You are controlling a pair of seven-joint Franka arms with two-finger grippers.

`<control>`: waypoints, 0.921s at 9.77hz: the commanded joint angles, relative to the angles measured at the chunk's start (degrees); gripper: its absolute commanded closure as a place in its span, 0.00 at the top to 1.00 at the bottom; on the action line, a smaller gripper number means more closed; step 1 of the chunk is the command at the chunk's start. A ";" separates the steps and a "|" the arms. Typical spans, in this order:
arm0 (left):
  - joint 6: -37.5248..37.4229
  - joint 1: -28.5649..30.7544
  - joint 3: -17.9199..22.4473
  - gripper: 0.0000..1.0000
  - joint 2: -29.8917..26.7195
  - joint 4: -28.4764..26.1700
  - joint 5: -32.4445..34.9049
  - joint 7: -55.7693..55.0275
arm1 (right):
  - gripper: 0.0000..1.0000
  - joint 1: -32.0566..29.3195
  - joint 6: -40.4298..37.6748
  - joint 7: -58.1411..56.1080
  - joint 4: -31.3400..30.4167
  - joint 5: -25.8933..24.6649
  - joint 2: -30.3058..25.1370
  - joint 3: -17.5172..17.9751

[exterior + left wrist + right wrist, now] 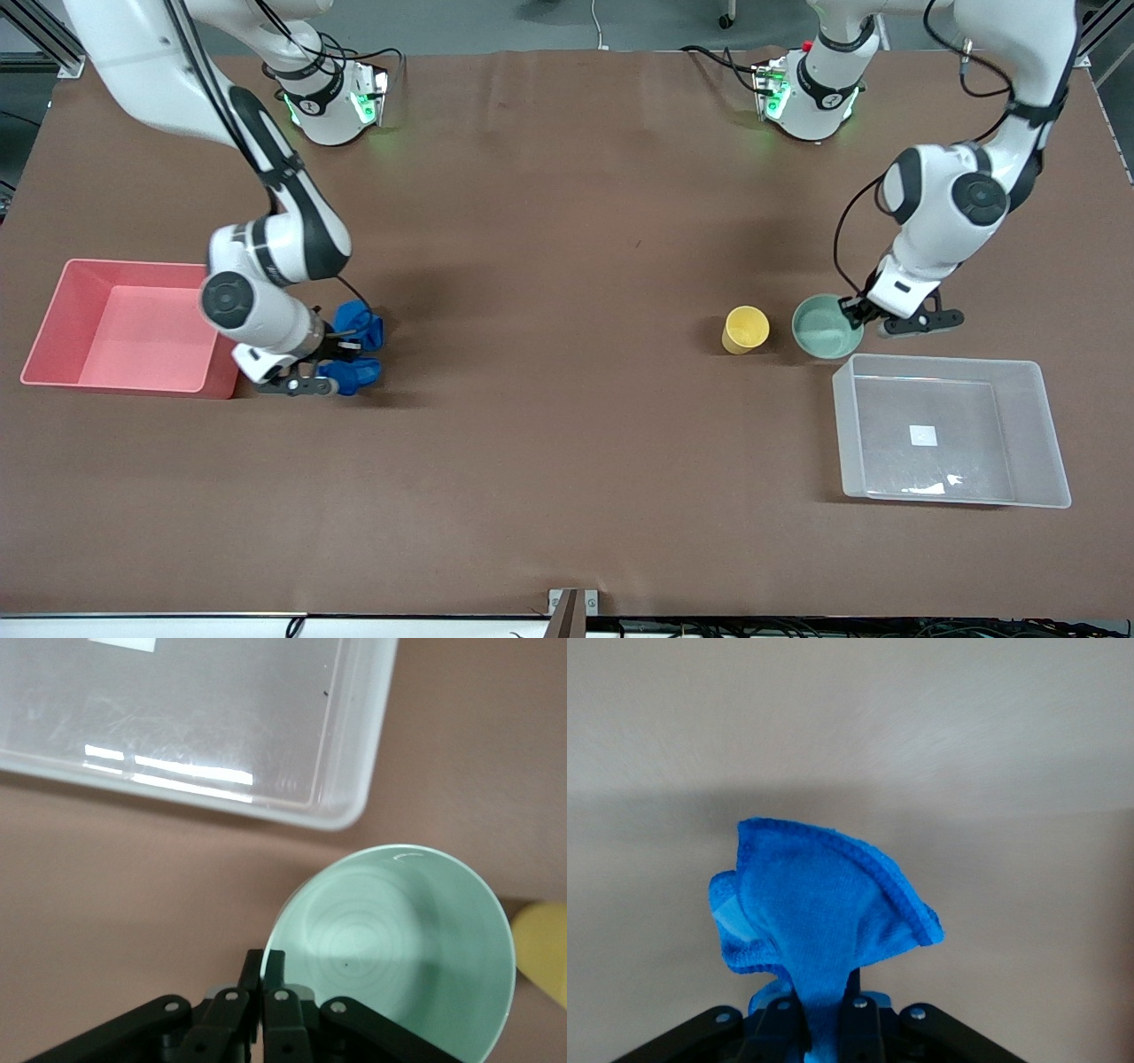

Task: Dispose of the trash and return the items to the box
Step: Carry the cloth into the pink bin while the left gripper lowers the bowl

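My left gripper is holding the mint-green bowl. I should let go of it over the white label on the clear box's bottom (pixel 912 434).
My right gripper (pixel 341 346) is shut on the blue cloth (pixel 359 347), beside the pink bin (pixel 53 323); the cloth (pixel 819 912) bunches up between the jaws in the right wrist view. My left gripper (pixel 858 312) is shut on the rim of the mint-green bowl (pixel 822 328), one finger inside and one outside; the bowl (pixel 399 948) fills much of the left wrist view. The yellow cup (pixel 745 329) stands upright beside the bowl, toward the right arm's end. The clear box (pixel 1028 390) with its white label lies just nearer the front camera than the bowl.
The pink bin sits at the right arm's end of the table. The clear box's wall (pixel 350 806) is close to the bowl. The cup's edge (pixel 545 948) shows beside the bowl in the left wrist view. Brown table in the middle.
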 commanded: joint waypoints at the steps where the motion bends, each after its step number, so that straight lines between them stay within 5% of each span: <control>1: -10.08 0.28 1.52 0.00 -5.27 3.64 -0.80 4.54 | 0.01 -2.47 -13.05 -7.83 4.00 -0.77 -9.61 -5.74; 3: -12.41 0.29 4.42 0.00 1.09 15.14 -1.06 9.18 | 0.01 -2.64 -12.39 -27.22 4.63 -0.77 -9.99 -17.68; 5: -12.67 0.46 7.23 0.00 12.69 28.85 -4.03 17.07 | 0.01 -3.69 -6.00 -39.91 4.46 -0.60 -8.41 -25.18; 7: -15.91 0.55 10.57 0.00 23.67 42.12 -12.36 25.87 | 0.01 -4.92 -0.71 -44.18 2.89 0.37 -4.12 -26.79; 9: -16.10 1.51 12.25 0.01 32.65 48.48 -17.20 32.30 | 0.01 -4.93 5.16 -44.10 -2.54 3.17 -2.87 -26.80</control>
